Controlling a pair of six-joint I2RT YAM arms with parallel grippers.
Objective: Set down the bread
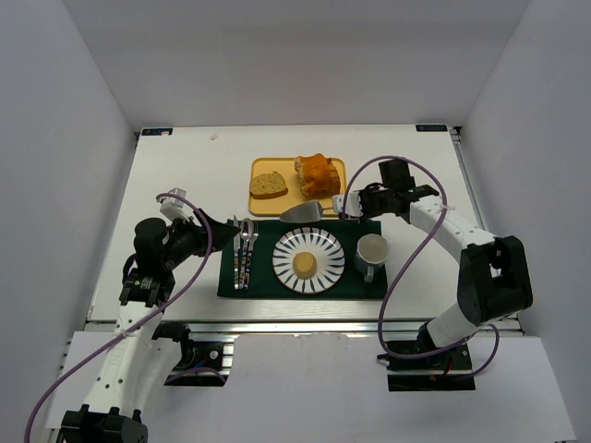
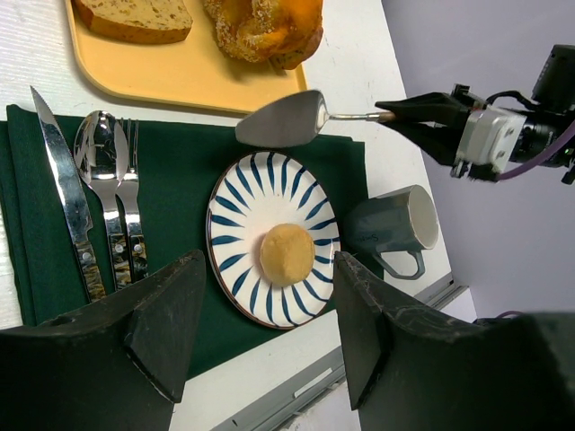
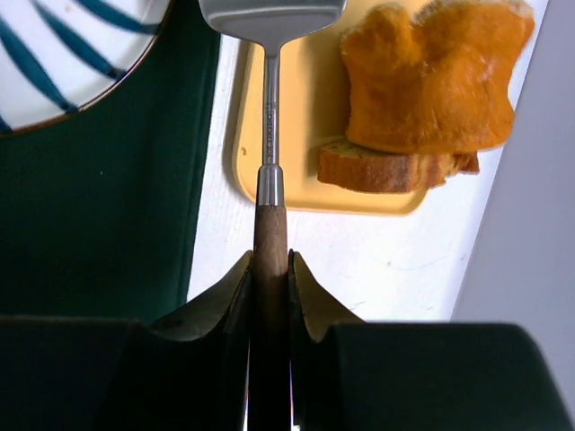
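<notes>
Next, I release the metal spatula from my right gripper on the white table [image 1: 430, 212] between the grey mug and the side. The spatula's blade now hangs over the yellow tray's near edge.
The bread [image 1: 305, 265], a small round tan bun, lies in the middle of the blue-striped white plate [image 1: 282, 249]; the left wrist view shows the bread [image 2: 287, 254] on the plate [image 2: 229, 206] too. My right gripper [image 1: 345, 205] [image 3: 269, 269] is shut on the wooden handle of a metal spatula [image 1: 305, 213] [image 3: 269, 108]. Its bare blade [image 2: 280, 118] hangs over the yellow tray's near edge, near the plate. My left gripper [image 1: 222, 231] [image 2: 269, 269] is open and holds nothing, left of the plate and by the mat's far left corner.
A yellow tray [image 1: 297, 198] behind the plate carries a seeded bread slice [image 1: 268, 185] and an orange loaf chunk [image 1: 317, 173]. A grey mug [image 1: 371, 251] stands right of the plate. Knife, spoon and fork [image 1: 243, 249] lie left of it on the green mat [image 1: 231, 281].
</notes>
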